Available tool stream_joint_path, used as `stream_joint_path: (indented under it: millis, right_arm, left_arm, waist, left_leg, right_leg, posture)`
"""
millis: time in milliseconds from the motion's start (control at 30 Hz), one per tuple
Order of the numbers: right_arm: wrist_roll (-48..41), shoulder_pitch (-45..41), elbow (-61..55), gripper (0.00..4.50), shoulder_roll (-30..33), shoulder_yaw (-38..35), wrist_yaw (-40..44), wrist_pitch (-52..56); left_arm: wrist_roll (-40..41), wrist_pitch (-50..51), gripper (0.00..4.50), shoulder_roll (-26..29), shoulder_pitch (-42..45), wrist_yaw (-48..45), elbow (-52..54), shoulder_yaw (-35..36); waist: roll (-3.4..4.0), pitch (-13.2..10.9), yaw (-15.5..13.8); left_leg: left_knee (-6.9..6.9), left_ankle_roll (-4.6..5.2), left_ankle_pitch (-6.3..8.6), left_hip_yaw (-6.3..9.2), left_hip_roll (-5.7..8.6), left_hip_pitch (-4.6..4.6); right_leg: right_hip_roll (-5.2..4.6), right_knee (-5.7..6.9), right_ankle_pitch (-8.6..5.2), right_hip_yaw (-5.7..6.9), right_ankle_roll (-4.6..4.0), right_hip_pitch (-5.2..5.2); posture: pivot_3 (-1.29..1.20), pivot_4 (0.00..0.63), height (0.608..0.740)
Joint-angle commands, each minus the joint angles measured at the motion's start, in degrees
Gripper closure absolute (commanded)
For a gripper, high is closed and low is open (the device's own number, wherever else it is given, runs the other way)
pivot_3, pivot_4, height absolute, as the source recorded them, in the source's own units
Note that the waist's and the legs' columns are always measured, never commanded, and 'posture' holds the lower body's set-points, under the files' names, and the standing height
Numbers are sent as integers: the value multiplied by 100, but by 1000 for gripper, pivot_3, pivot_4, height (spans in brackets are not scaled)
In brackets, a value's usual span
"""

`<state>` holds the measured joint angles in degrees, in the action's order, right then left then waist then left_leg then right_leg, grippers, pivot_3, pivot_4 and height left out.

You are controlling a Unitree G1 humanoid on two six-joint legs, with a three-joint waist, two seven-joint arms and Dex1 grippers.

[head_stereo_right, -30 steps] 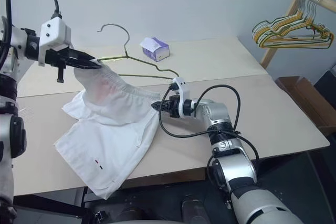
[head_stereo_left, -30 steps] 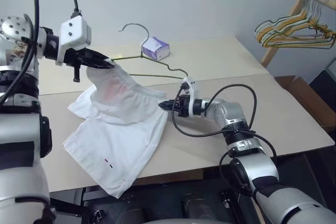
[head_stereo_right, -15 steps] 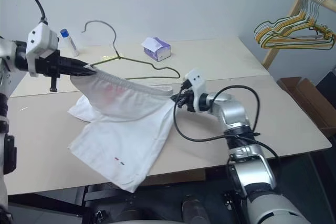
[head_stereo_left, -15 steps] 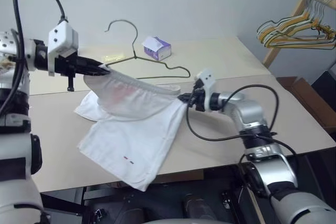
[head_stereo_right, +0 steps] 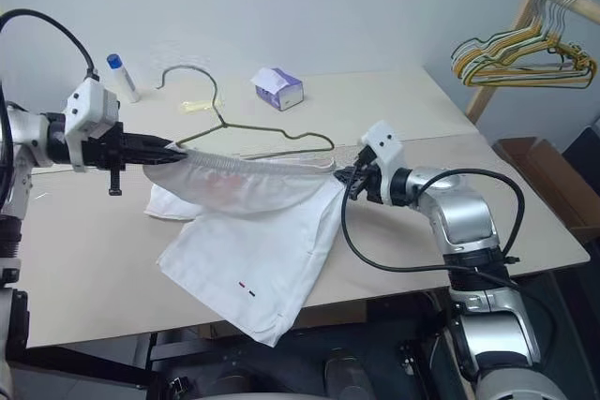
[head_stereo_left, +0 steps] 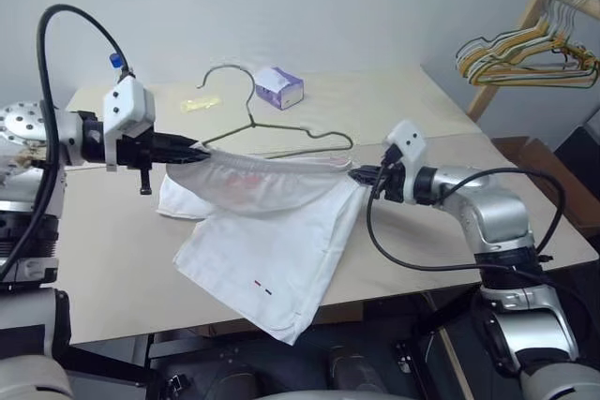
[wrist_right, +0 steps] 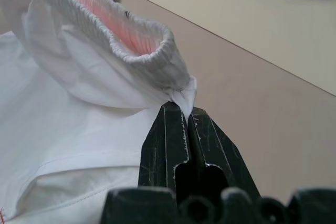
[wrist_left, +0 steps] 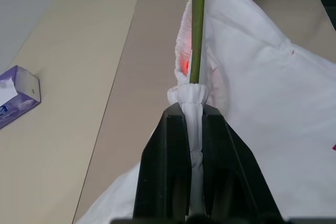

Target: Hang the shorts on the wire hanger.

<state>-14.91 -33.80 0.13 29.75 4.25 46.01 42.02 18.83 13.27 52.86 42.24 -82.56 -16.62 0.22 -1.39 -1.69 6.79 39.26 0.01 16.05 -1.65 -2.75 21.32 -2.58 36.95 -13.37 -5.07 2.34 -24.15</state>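
Next, I let go of the white shorts' waistband with my right gripper over the bare end of the wire hanger's arm (head_stereo_left: pixel 333 155).
The white shorts (head_stereo_left: pixel 281 241) hang stretched between my two grippers, their gathered waistband (head_stereo_left: pixel 272 164) pulled into a taut line above the table and the legs trailing down to the front edge. My left gripper (head_stereo_left: pixel 202 150) is shut on the waistband's left end (wrist_left: pixel 191 95). My right gripper (head_stereo_left: pixel 356 173) is shut on its right end (wrist_right: pixel 184 95). The wire hanger (head_stereo_left: pixel 251 122) lies just behind the waistband, hook toward the wall. One of its arms (wrist_left: pixel 198 24) runs along the open waistband from my left gripper; whether that gripper also pinches the wire I cannot tell.
A purple tissue box (head_stereo_left: pixel 278 87), a blue-capped bottle (head_stereo_right: pixel 120 77) and a small yellow item (head_stereo_left: pixel 200 103) sit at the back of the table (head_stereo_left: pixel 441 110). A wooden rack with several coloured hangers (head_stereo_left: pixel 525 49) stands at the far right, above a brown box (head_stereo_left: pixel 534 152).
My right gripper shut on the waistband and pulled it right, drawing it taut. My left gripper sank and came back a little, and the hanger shifted with it.
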Motion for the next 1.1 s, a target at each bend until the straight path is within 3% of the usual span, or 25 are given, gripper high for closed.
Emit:
stream_joint_path:
  millis: [33,733,1100]
  right_arm:
    - [-19,5,-203,4485,193,-169,-117,113]
    - [64,-248,106,4485,498,-226,-145,-152]
    - [172,-590,-151,4485,1133,181,587,-731]
  left_arm:
    - [59,39,4487,190,-17,-32,164,202]
    - [-328,-80,4487,253,-241,26,151,-27]
    - [-623,-184,4487,244,-243,129,184,-205]
  waist:
    - [0,0,9]
    - [0,0,14]
    - [1,-1,-3]
  left_leg:
    - [0,0,0,0,0,0]
    - [0,0,0,-5,0,-2]
    - [0,0,0,-7,0,-1]
  right_leg:
    - [0,0,0,0,0,0]
    - [0,-5,-1,-3,-1,-1]
    - [0,-7,-1,-4,-1,-1]
  posture:
    - [-22,0,740]
    - [-24,0,740]
    - [-26,0,740]
